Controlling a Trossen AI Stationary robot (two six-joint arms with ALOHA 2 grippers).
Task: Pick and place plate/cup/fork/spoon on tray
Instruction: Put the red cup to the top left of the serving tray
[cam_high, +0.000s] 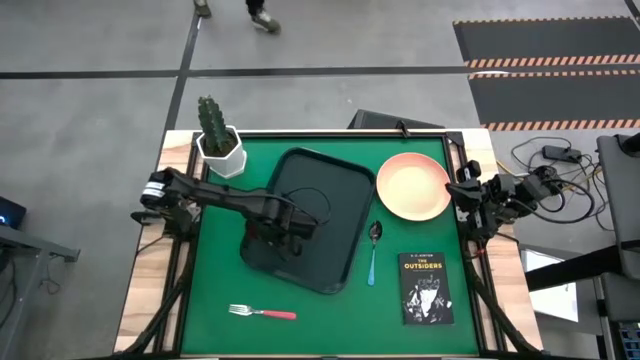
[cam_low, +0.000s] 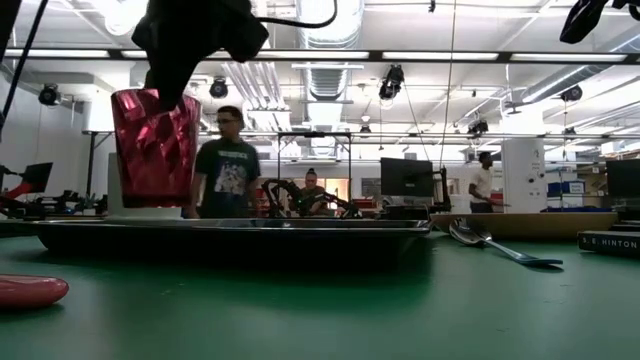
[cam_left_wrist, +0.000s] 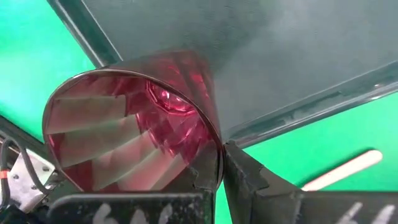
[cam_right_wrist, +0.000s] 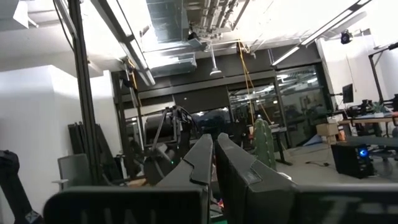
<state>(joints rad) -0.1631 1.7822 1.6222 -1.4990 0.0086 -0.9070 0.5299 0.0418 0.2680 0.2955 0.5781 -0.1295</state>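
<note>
Next, my left gripper puts the dark red cup down just inside the black tray's near corner (cam_high: 268, 247) (cam_left_wrist: 188, 98), beside the arm.
My left gripper (cam_high: 283, 228) is shut on the dark red cup (cam_low: 155, 145) over the near left part of the black tray (cam_high: 335, 195). The cup also shows in the left wrist view (cam_left_wrist: 130, 137). The peach-pink plate (cam_high: 413, 186) lies on the table to the right of the tray. The blue-handled spoon (cam_high: 373, 250) lies between the tray and the black book. The pink-handled fork (cam_high: 262, 312) lies near the table's front edge. My right gripper (cam_right_wrist: 214, 158) is shut and empty at the table's right edge (cam_high: 470, 200). My left gripper pinches the cup's wall at the rim (cam_left_wrist: 214, 146), one finger inside the cup and one outside. The fingers come from above, pointing down. The cup hangs nearly upright, mouth up, its bottom (cam_low: 150, 200) a little above the tray's rim.
A white hexagonal pot with a cactus (cam_high: 220, 145) stands at the table's far left corner. A black book (cam_high: 425, 288) lies near the front right. People stand in the room beyond the table (cam_low: 225, 165).
</note>
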